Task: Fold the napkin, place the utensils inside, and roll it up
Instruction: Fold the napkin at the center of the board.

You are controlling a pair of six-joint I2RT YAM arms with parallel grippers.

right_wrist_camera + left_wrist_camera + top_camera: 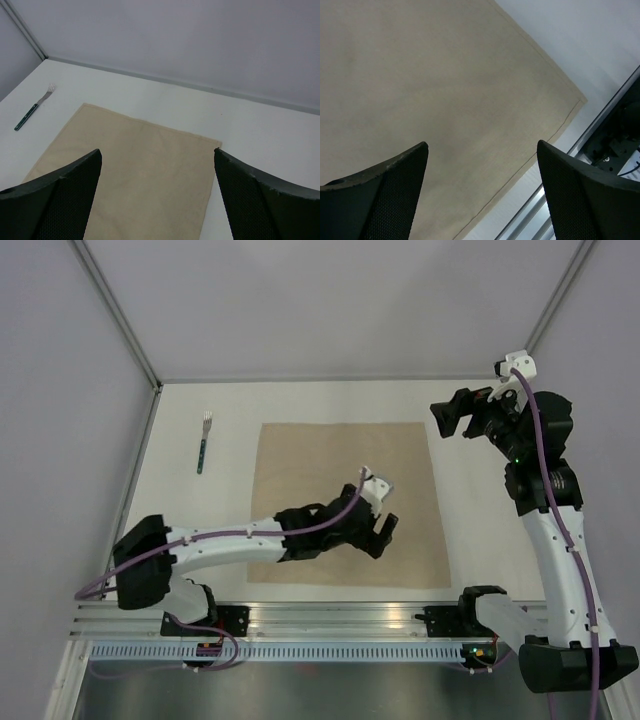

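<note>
The robot's left gripper should close on the near corner [449,586] [584,101] of the tan napkin, the one on the right gripper's side.
The tan napkin [345,465] lies flat and unfolded in the middle of the white table. It also shows in the left wrist view [445,100] and the right wrist view [145,170]. A silvery fork with a dark handle [204,442] lies left of the napkin, also in the right wrist view [34,107]. My left gripper [382,535] is open and empty, low over the napkin's near right part, near its near right corner [580,101]. My right gripper [452,417] is open and empty, raised beside the napkin's far right corner [217,144].
The aluminium rail [330,618] with the arm bases runs along the table's near edge, and shows in the left wrist view [600,135]. Grey walls [350,300] close the back and sides.
</note>
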